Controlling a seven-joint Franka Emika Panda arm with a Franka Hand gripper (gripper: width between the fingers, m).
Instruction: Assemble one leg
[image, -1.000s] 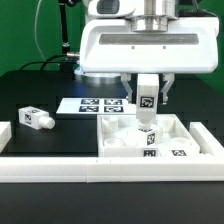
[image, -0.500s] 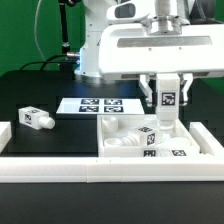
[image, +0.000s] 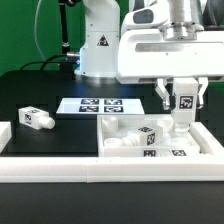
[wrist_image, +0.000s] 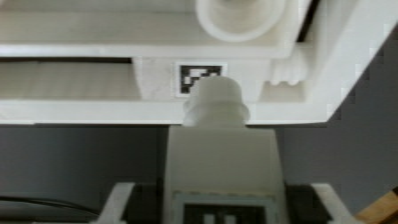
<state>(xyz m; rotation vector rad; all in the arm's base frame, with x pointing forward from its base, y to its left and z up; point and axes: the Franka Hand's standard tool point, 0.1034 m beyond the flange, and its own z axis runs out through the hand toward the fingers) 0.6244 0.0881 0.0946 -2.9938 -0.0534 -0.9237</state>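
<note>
My gripper should set the white leg down upright in the tray's far corner (image: 181, 136), which is just below it.
My gripper (image: 182, 104) is shut on a white leg (image: 181, 123) and holds it upright, tag facing the camera, over the right end of the large white tray-shaped part (image: 205, 146). The leg's lower tip is close above the tray's far right corner. In the wrist view the leg (wrist_image: 222, 140) runs out from between my fingers (wrist_image: 134, 196) to the tray's wall (wrist_image: 107, 100), next to a tag (wrist_image: 201, 76). A second tagged leg (image: 149, 136) lies on its side inside the tray. A third leg (image: 35, 118) lies on the black table at the exterior view's left.
The marker board (image: 95, 104) lies behind the tray. A long white bar (image: 60, 172) runs along the table's front, and a white block (image: 5, 133) sits at the left edge. Rounded white pieces (image: 120, 144) lie in the tray's left half.
My gripper has moved toward the exterior view's right with the leg in it, from above the tray's middle to above its right end.
</note>
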